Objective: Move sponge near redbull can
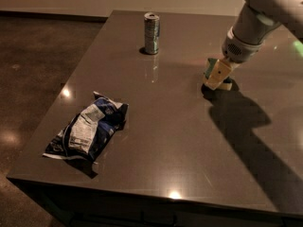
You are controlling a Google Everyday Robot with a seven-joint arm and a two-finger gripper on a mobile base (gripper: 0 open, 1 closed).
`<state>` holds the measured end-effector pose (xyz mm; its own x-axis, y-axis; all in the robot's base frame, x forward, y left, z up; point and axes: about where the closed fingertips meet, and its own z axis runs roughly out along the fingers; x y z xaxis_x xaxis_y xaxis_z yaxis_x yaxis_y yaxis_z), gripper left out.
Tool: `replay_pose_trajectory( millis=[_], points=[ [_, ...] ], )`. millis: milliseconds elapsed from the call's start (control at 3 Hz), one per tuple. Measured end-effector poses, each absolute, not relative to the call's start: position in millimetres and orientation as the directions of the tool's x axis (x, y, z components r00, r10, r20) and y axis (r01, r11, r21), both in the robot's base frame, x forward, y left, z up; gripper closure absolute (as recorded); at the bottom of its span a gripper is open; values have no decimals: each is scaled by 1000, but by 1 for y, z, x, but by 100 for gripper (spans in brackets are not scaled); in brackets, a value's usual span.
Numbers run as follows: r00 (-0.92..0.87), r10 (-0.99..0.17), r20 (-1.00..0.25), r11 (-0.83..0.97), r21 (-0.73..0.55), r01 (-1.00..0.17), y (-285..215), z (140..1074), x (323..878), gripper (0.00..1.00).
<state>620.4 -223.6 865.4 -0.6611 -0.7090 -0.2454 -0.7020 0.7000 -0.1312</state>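
The sponge will go down from my gripper onto the dark table (171, 56), where I should set it just beside the redbull can's foot, on the arm's side.
The redbull can (151, 33), slim and silver-blue, stands upright at the far middle of the dark table (165, 145). The sponge (210, 66), with a dark green top and pale yellow foam, is on the right side of the table, to the right of the can and nearer than it. My gripper (217, 76) comes down from the upper right and is shut on the sponge, holding it just above the tabletop over its own shadow. The arm hides part of the sponge.
A crumpled blue-and-white snack bag (87, 129) lies near the table's front left edge. The floor drops away left of the table. The arm's shadow falls across the right side of the tabletop.
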Motion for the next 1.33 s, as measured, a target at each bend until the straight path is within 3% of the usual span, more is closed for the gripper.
replay_pose_trajectory(
  millis=[1333],
  points=[
    [-487,-801,-348,565,-169,-808,-129,865,741,100]
  ],
)
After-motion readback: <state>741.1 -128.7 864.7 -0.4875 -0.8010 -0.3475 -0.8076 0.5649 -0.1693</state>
